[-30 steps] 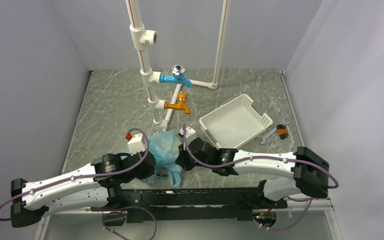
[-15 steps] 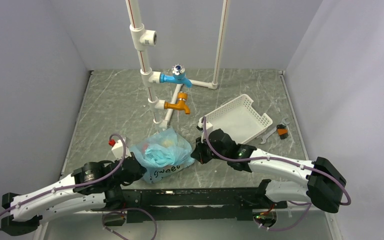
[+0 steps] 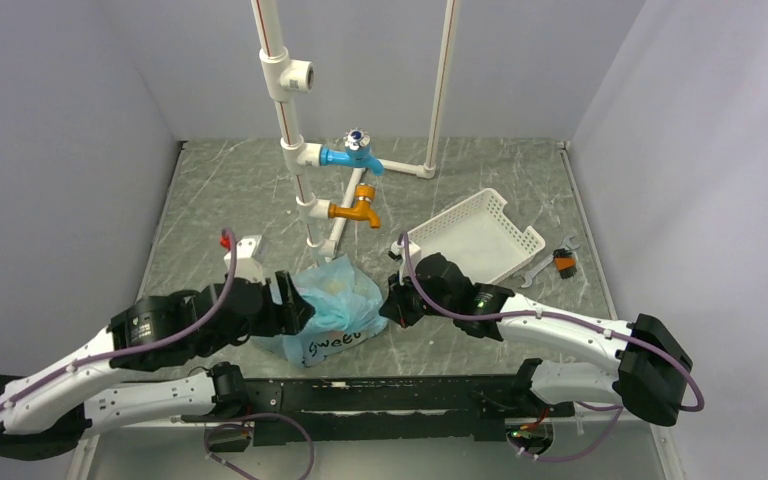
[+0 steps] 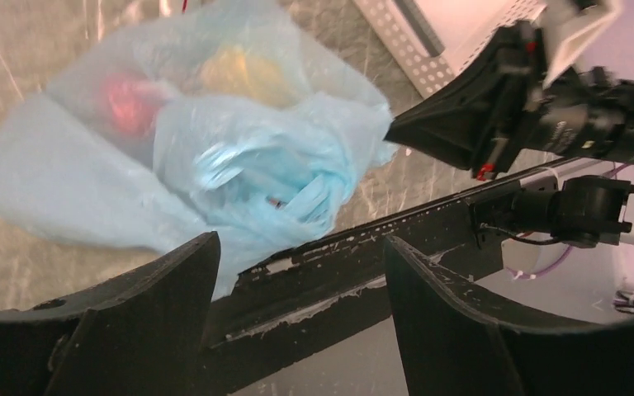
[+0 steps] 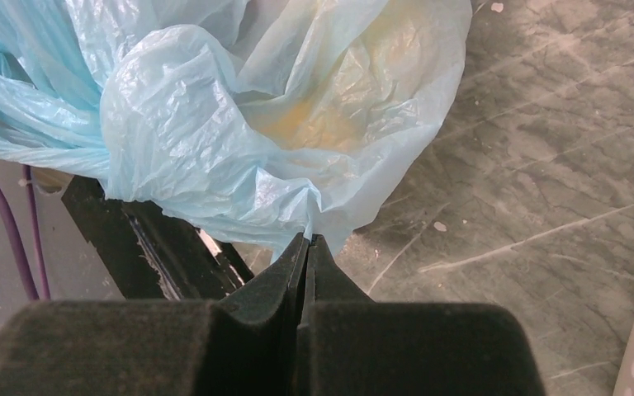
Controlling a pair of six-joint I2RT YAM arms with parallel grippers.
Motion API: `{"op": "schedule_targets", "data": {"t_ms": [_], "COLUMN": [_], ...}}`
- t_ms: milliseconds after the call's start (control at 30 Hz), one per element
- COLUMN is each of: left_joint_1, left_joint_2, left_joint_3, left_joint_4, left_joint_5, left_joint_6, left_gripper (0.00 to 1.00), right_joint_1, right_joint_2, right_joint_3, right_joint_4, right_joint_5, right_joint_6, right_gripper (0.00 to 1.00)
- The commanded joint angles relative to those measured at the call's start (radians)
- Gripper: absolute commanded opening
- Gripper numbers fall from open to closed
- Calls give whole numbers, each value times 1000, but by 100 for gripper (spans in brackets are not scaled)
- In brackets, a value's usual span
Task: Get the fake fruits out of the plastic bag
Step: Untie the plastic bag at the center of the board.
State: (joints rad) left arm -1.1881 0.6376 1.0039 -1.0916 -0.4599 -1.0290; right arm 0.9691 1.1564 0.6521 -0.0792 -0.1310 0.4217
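The top of the bag lies bunched up, so next my left gripper pinches the bunched top's near end (image 4: 289, 223) and holds it while my right gripper pulls the other end of the top away.
The light-blue plastic bag (image 3: 328, 308) lies crumpled on the table between the two arms. Fake fruits show through its film in the left wrist view: a red one (image 4: 126, 99) and a yellow one (image 4: 233, 70). A yellowish one (image 5: 330, 111) also shows in the right wrist view. My left gripper (image 4: 301, 242) is open at the bag's left side, with nothing between its fingers (image 4: 157, 305). My right gripper (image 5: 307, 239) is shut on a pinch of the bag's (image 5: 206, 124) right edge, low over the table.
A white slotted basket (image 3: 430, 252) stands tilted behind the right arm. White pipes (image 3: 286, 110) with a blue tap (image 3: 352, 157) and an orange tap (image 3: 358, 210) rise behind the bag. A wrench (image 3: 538, 270) and a small orange-black part (image 3: 565, 263) lie at the right. A black rail (image 3: 390, 392) runs along the near edge.
The left gripper has opened and let go of the bag. The bag, bunched up between both grippers a second ago, now lies crumpled on the table. The right gripper keeps its pinch.
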Motion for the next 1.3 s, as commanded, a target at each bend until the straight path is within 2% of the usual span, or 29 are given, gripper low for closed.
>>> {"op": "schedule_targets", "data": {"t_ms": [0, 133, 300, 633, 833, 933, 1033, 1167, 1267], "left_joint_1": [-3, -4, -23, -121, -145, -145, -144, -145, -145], "left_joint_2": [155, 314, 456, 444, 483, 466, 410, 307, 246], "left_joint_3": [159, 219, 213, 87, 64, 53, 35, -21, -66], "left_joint_4": [-10, -2, -51, -21, -178, -292, -356, -295, -171], "left_joint_5": [-27, 3, -7, 7, -85, -181, -230, -235, -212], "left_joint_6": [216, 312, 283, 249, 106, -72, -219, -273, -219], "left_gripper": [79, 78, 75, 79, 76, 65, 50, 33, 26], "right_joint_1": [-1, -1, -2, -1, -2, -1, -1, -3, -3], "right_joint_2": [-17, -23, -37, -43, -52, -70, -80, -86, -113], "right_joint_3": [50, 56, 61, 32, 31, 15, 7, -7, -25], "right_joint_4": [4, 3, -7, 5, 1, 2, -11, -28, -34], "right_joint_5": [-14, -12, -4, 5, 24, 57, 93, 171, 202], "right_joint_6": [-12, -14, -14, -18, -15, -10, 3, 37, 53], "right_gripper": [0, 0, 0, 0, 0, 0, 0, 0, 0]}}
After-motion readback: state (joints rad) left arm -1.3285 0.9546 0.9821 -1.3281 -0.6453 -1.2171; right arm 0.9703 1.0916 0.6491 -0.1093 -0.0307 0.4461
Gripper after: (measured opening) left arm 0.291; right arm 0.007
